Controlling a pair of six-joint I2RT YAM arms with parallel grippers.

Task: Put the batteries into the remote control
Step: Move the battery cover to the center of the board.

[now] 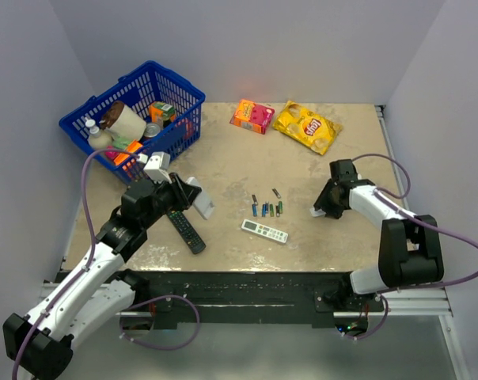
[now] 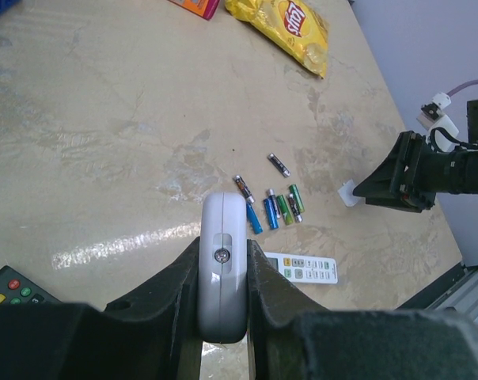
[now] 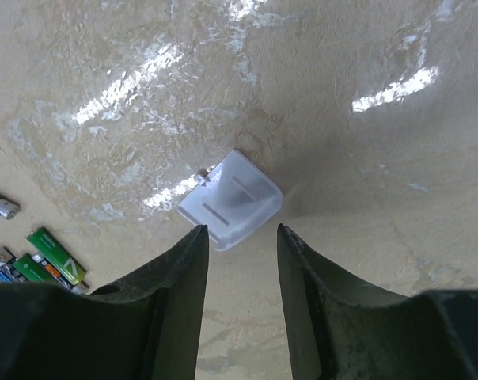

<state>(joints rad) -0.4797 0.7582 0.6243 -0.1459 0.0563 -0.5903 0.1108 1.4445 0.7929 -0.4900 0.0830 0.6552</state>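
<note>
The battery cover lies flat and crooked to my right gripper's fingers, so next I line it up with them, then pinch it by one edge (image 3: 252,222) and tip it up.
My left gripper (image 2: 223,244) is shut on the remote control (image 2: 223,214), a short white body held edge-on above the table, also visible from above (image 1: 201,202). Several batteries (image 2: 272,207), blue, green and dark, lie loose on the table just beyond it (image 1: 267,207). To the right, my right gripper (image 3: 240,229) stands open low over the table. Just ahead of its fingertips a small white battery cover (image 3: 231,198) lies flat, with nothing between the fingers. Some batteries (image 3: 53,257) show at that view's lower left.
A slim white remote (image 1: 264,231) lies in front of the batteries and a long black remote (image 1: 185,229) lies to their left. A blue basket (image 1: 183,87) of groceries stands at the back left. An orange box (image 1: 252,115) and a yellow chip bag (image 1: 306,127) sit at the back.
</note>
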